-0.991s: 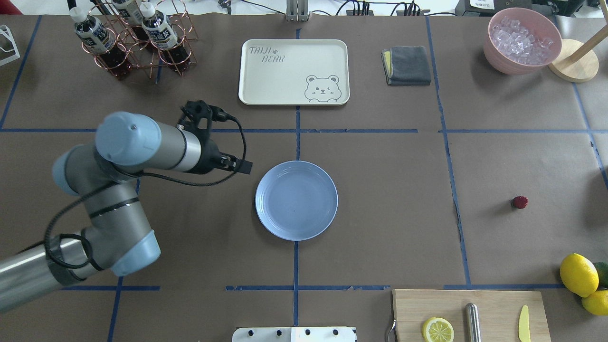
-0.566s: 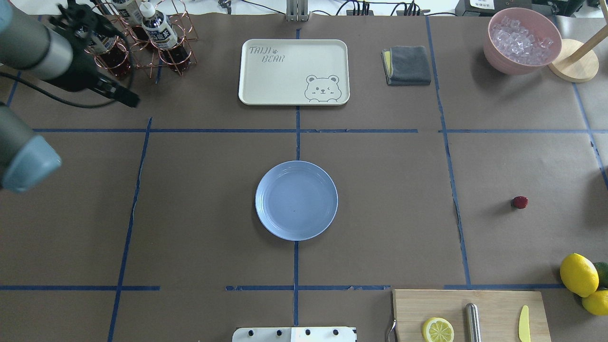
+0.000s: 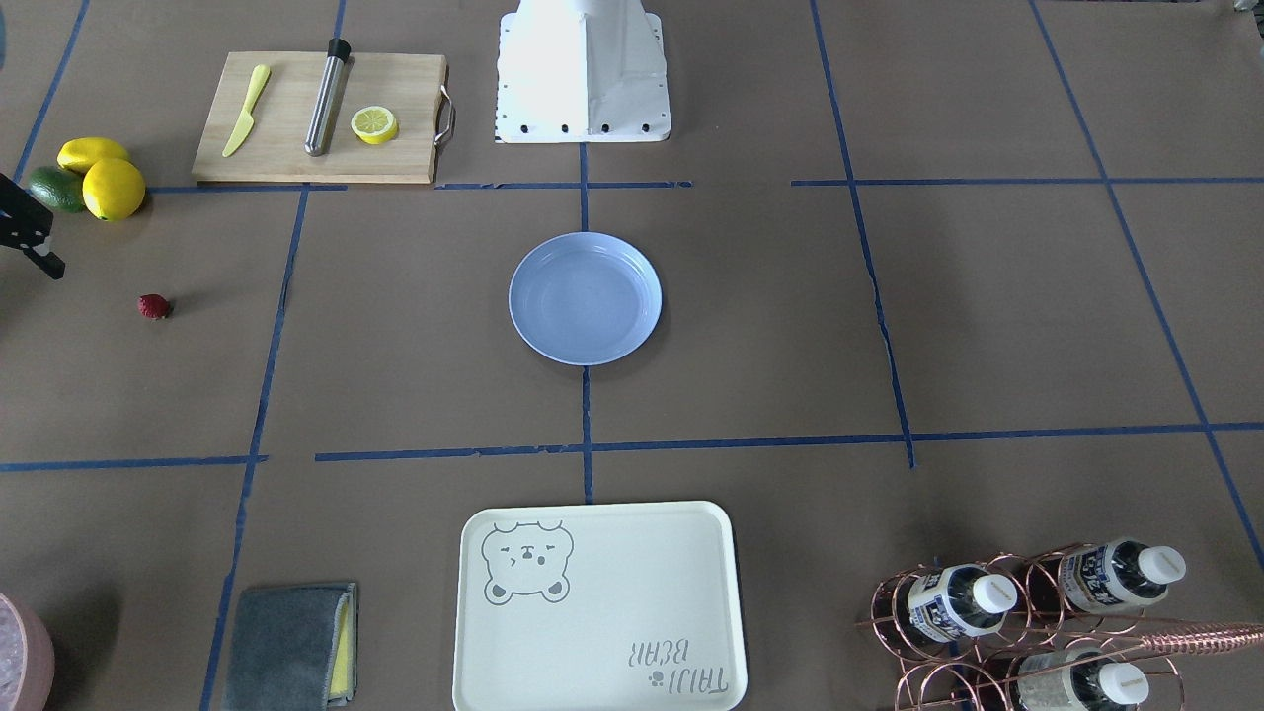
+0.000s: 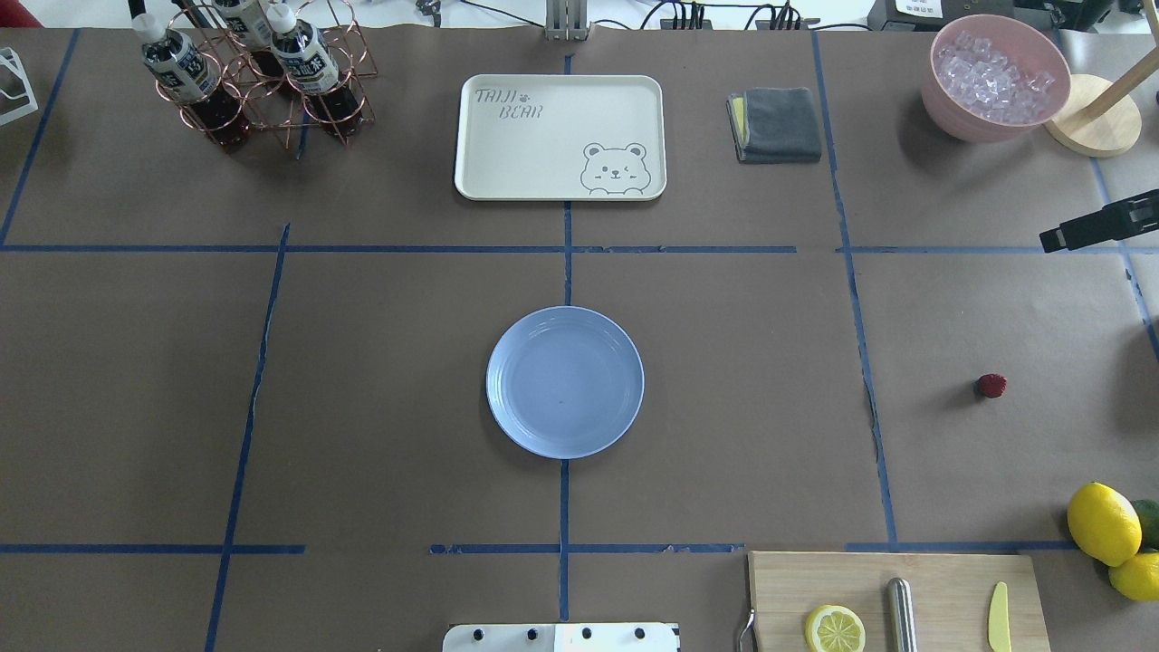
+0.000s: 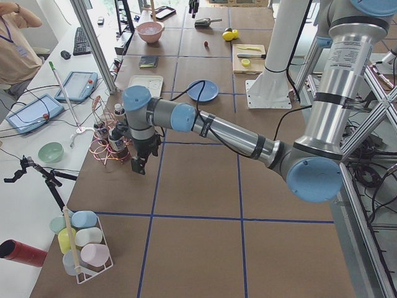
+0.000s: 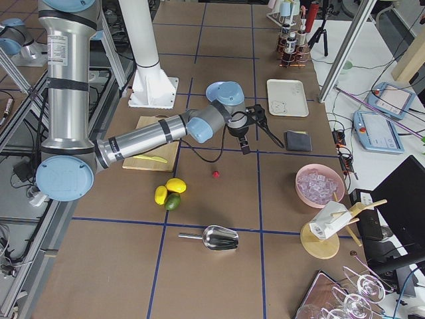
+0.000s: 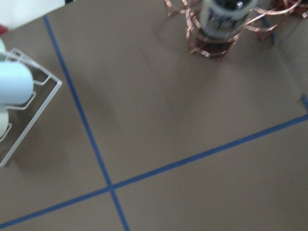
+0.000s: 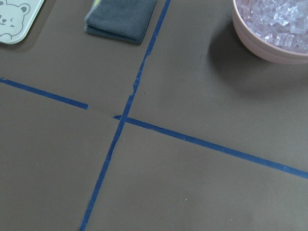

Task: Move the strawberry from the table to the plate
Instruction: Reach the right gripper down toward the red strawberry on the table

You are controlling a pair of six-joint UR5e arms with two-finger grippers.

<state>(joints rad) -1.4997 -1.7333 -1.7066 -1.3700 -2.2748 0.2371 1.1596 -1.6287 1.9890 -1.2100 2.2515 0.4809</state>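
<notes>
Next, I should move my right gripper to the dark red strawberry near the lemons and close it on both sides of the strawberry's middle (image 3: 154,307).
The strawberry (image 4: 991,386) (image 3: 153,306) (image 6: 216,174) is a small dark red berry lying alone on the brown paper table (image 4: 724,362), right of centre. The light blue plate (image 4: 565,381) (image 3: 585,298) sits empty at the table's middle. My right gripper (image 4: 1050,243) (image 3: 54,269) (image 6: 246,147) pokes in at the right edge, beyond the berry and clear of it. Only a dark tip of it shows from above, but its jaws are open. My left gripper (image 5: 139,164) hangs by the copper bottle rack (image 5: 108,146), far from the plate. It shows in the exterior left view only, with its jaws open.
A cream bear tray (image 4: 560,136) and a grey cloth (image 4: 777,124) lie at the back. A pink bowl of ice (image 4: 994,77) stands at the back right. Lemons (image 4: 1103,523) and a cutting board (image 4: 896,599) sit near the front right corner.
The left arm swung away from beside the plate toward the bottle rack, then out of the overhead view. The right gripper's tip has come in at the right edge.
</notes>
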